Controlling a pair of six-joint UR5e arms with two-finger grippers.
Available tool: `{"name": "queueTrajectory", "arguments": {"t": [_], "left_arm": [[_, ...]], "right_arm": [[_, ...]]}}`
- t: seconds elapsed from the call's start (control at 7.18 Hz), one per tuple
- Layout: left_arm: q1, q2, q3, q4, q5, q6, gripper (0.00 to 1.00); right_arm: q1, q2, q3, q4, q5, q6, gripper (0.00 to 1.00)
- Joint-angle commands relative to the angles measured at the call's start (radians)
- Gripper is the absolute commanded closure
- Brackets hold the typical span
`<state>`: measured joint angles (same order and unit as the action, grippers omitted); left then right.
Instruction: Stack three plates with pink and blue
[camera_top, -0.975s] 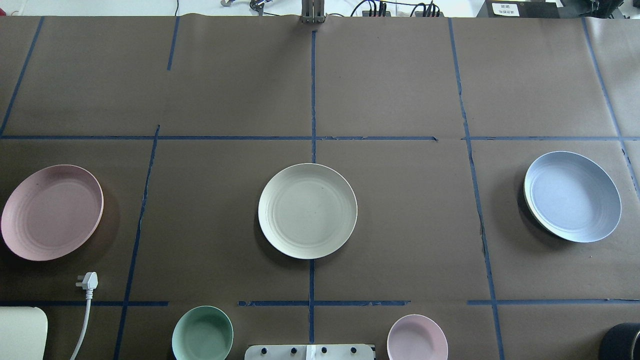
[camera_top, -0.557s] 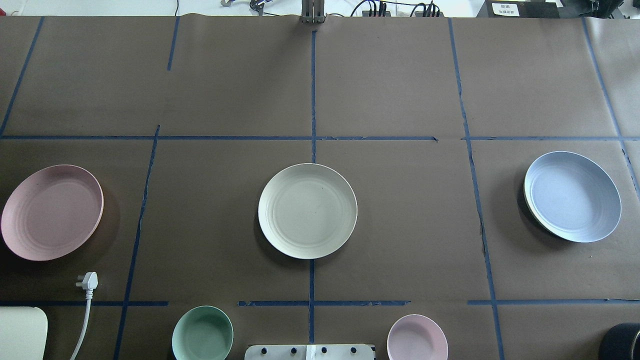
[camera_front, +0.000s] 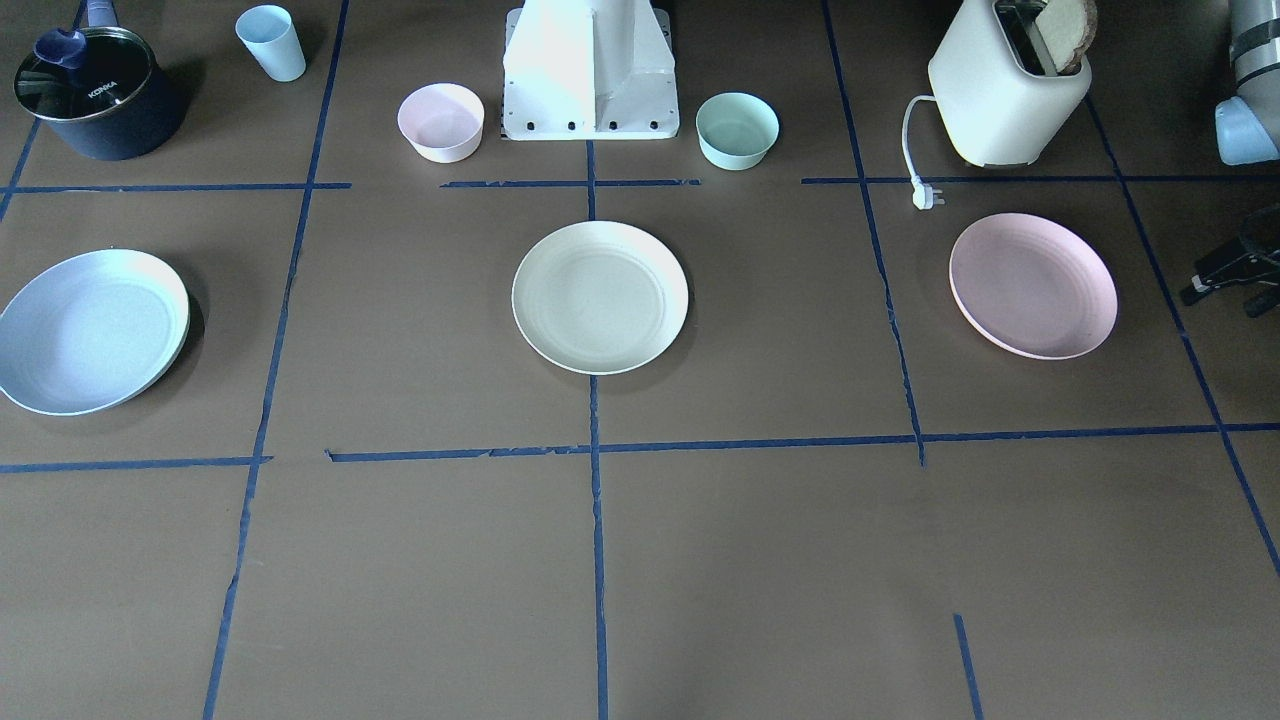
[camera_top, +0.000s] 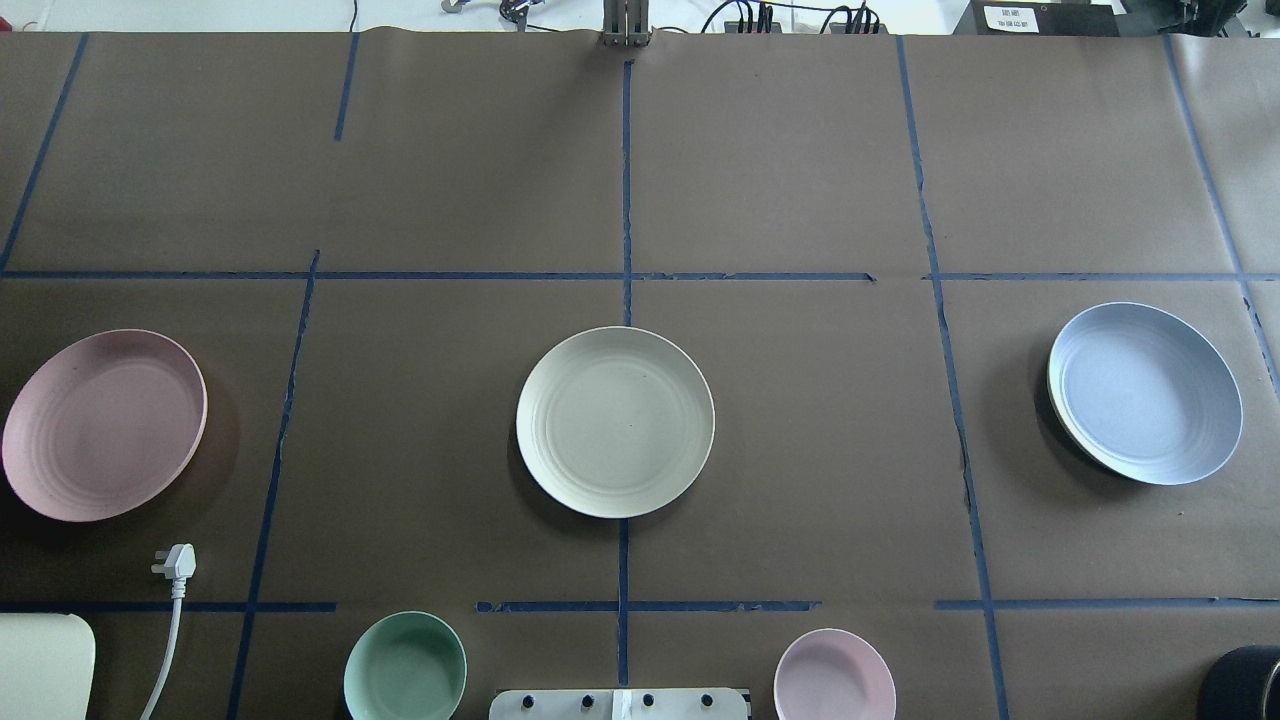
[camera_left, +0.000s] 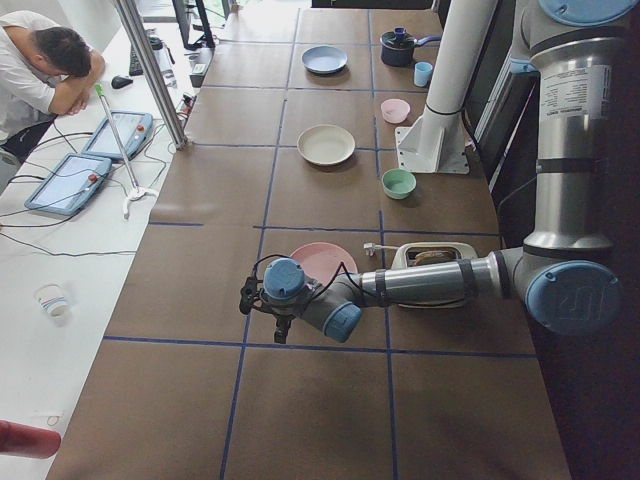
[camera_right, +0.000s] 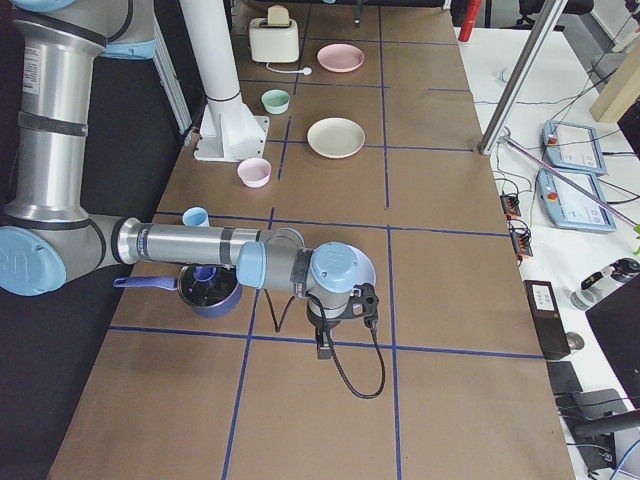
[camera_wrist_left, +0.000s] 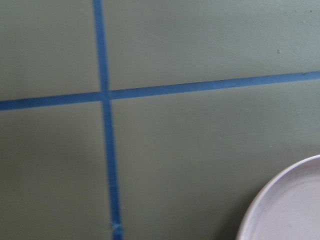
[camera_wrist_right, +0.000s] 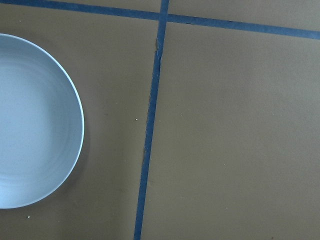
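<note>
The left gripper needs to grasp the pink plate's outer rim (camera_front: 1112, 282), farthest from the cream-white plate.
Three plates lie apart in a row on the brown table. The cream-white plate (camera_top: 615, 422) is in the middle, the pale pink plate (camera_top: 104, 425) at the left, the light blue plate (camera_top: 1145, 393) at the right. My left gripper (camera_left: 250, 298) hovers beside the pink plate, past its outer edge, and shows partly in the front view (camera_front: 1225, 285); it is open. The left wrist view catches the pink plate's rim (camera_wrist_left: 290, 210). My right gripper (camera_right: 335, 325) hovers beside the blue plate (camera_wrist_right: 35, 120); it is open.
A mint-green bowl (camera_top: 405, 668) and a small pink bowl (camera_top: 834, 675) flank the robot base (camera_front: 590, 70). A toaster (camera_front: 1005, 85) with its loose plug (camera_top: 177, 562) stands near the pink plate. A dark pot (camera_front: 95, 90) and a blue cup (camera_front: 270, 42) stand near the blue plate.
</note>
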<state>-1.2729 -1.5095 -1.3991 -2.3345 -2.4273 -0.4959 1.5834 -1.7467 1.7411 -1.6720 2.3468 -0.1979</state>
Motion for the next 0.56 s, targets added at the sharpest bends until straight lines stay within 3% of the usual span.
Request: {"name": "queueTrajectory", "arguments": {"t": [0.0,0.42], "left_arm": [[0.174,0.003,0.014,-0.177,0.104,-0.244,0.0],[0.19,0.053,0.022,-0.271,0.096,-0.263,0.0]], "right_arm": [[0.0,0.001,0.0,0.0,0.005,0.0,0.0],[0.0,0.001,0.001,0.0,0.011,0.0,0.0]]}}
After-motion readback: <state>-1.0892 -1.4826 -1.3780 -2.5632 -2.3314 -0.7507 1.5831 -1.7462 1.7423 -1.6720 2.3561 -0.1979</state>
